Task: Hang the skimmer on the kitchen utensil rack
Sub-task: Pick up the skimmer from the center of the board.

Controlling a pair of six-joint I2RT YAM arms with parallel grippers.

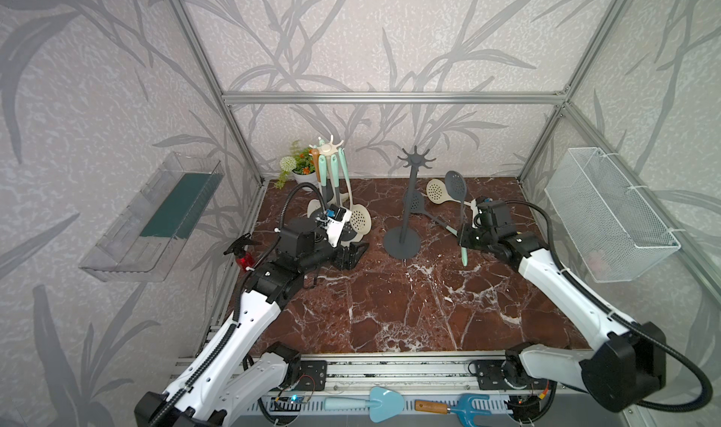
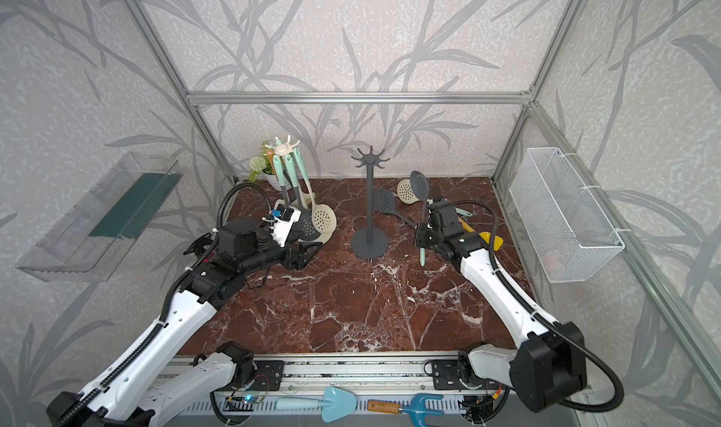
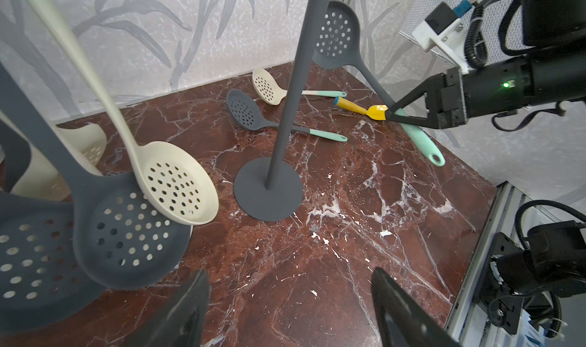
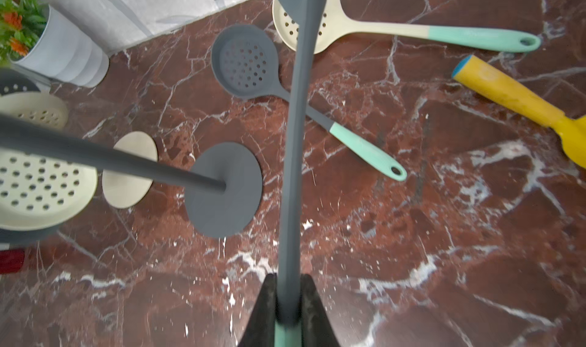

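Note:
The robot's left gripper needs to next go to the held skimmer's grey stem [image 3: 370,77], between the skimmer's head and the right gripper, and take hold there.
My right gripper [image 1: 466,241] [image 4: 288,298] is shut on a grey skimmer [image 1: 455,185] [image 4: 295,139] where its grey shaft meets the teal handle. It holds the skimmer at a slant, head up and toward the back, off the table. The dark grey utensil rack [image 1: 405,210] [image 2: 368,202] stands just left of it, its hooks bare. In the left wrist view the held skimmer [image 3: 336,34] shows behind the rack's pole [image 3: 295,76]. My left gripper [image 1: 353,255] [image 3: 291,310] is open and holds nothing, high over the table left of the rack's base.
A cream rack [image 1: 327,152] hung with several utensils stands back left beside a potted plant [image 1: 300,167]. Another grey skimmer [image 4: 244,63], a cream skimmer [image 4: 380,28] and a yellow tool [image 4: 513,98] lie to the right of the grey rack. Wire basket [image 1: 608,214] on the right wall; red bottle [image 1: 244,261] at left.

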